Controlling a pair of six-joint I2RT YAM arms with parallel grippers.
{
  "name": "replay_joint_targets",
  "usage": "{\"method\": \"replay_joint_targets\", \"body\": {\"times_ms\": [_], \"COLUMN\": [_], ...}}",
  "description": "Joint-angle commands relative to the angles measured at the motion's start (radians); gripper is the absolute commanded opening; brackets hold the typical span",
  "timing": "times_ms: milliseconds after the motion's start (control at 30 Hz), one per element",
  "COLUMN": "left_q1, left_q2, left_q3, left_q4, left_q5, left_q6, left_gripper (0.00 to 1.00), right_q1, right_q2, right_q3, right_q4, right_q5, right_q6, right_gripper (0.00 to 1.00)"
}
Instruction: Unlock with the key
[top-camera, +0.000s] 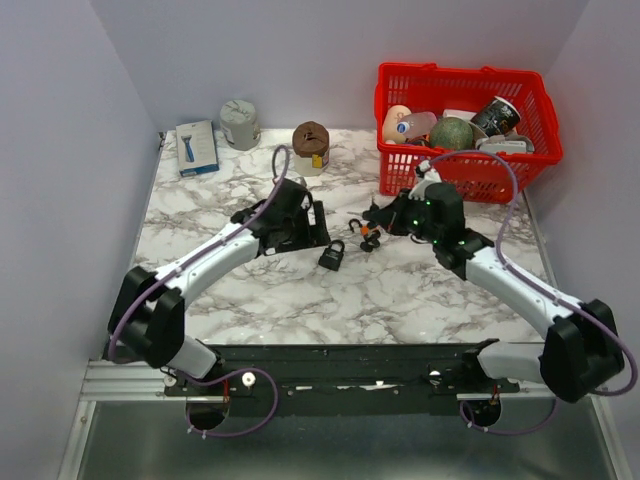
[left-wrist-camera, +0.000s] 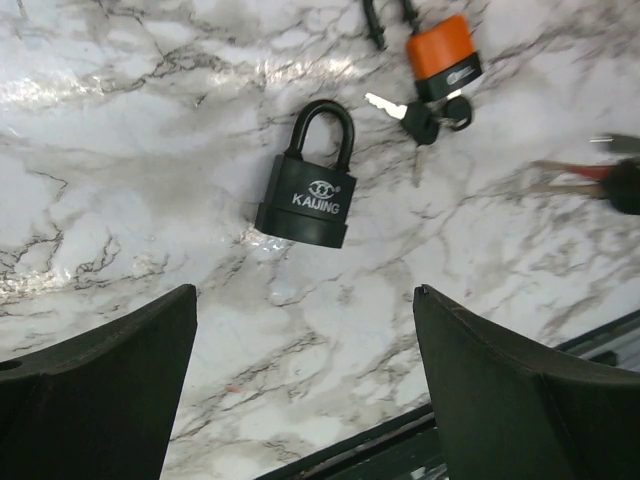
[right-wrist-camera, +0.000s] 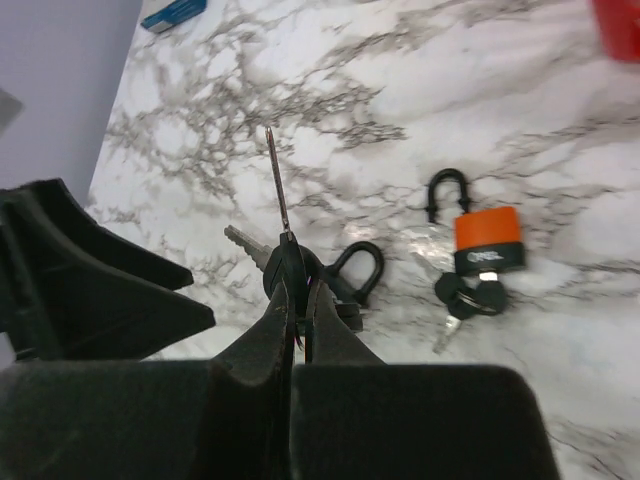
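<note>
The black padlock has a lettered body (top-camera: 330, 261) (left-wrist-camera: 308, 203) below its loop. My left gripper will close on that body next.
A black padlock (top-camera: 332, 256) lies shut on the marble table, also in the left wrist view (left-wrist-camera: 305, 190) and half hidden behind my right fingers in the right wrist view (right-wrist-camera: 358, 272). My right gripper (right-wrist-camera: 300, 292) is shut on the black head of a key (right-wrist-camera: 288, 258), blade pointing away, a second key (right-wrist-camera: 245, 246) dangling from it, held up well to the right of the black padlock. In the top view my right gripper (top-camera: 382, 215) is right of the lock. My left gripper (left-wrist-camera: 305, 295) is open and empty, left of the lock (top-camera: 308, 226).
An orange padlock (right-wrist-camera: 487, 243) with its own keys (right-wrist-camera: 468, 297) lies next to the black one (left-wrist-camera: 443, 52). A red basket (top-camera: 462, 120) of objects stands back right. A blue box (top-camera: 197, 148), grey cup (top-camera: 240, 124) and brown jar (top-camera: 311, 145) stand at the back.
</note>
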Motion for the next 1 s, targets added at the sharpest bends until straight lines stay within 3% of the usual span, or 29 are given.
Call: {"method": "replay_joint_targets", "body": {"times_ms": [0, 167, 333, 967], "left_q1": [-0.076, -0.103, -0.110, -0.119], "left_q2": [0.145, 0.268, 0.345, 0.569], "left_q3": [0.104, 0.180, 0.236, 0.365], "left_q4": [-0.144, -0.175, -0.192, -0.178], "left_q5": [-0.095, -0.110, -0.112, -0.021], "left_q6": [0.117, 0.152, 0.210, 0.209], "left_gripper": [0.95, 0.95, 0.94, 0.91], "right_q1": [-0.045, -0.059, -0.061, -0.061], "right_q2": [-0.158, -0.334, -0.397, -0.302], "right_q3": [-0.050, -0.077, -0.093, -0.048], "right_q4": [-0.171, -0.278, -0.320, -0.303], "right_q5": [0.158, 0.240, 0.260, 0.236], "right_q6": [-0.081, -0.111, -0.099, -0.137], "right_gripper": [0.01, 0.01, 0.01, 0.01]}}
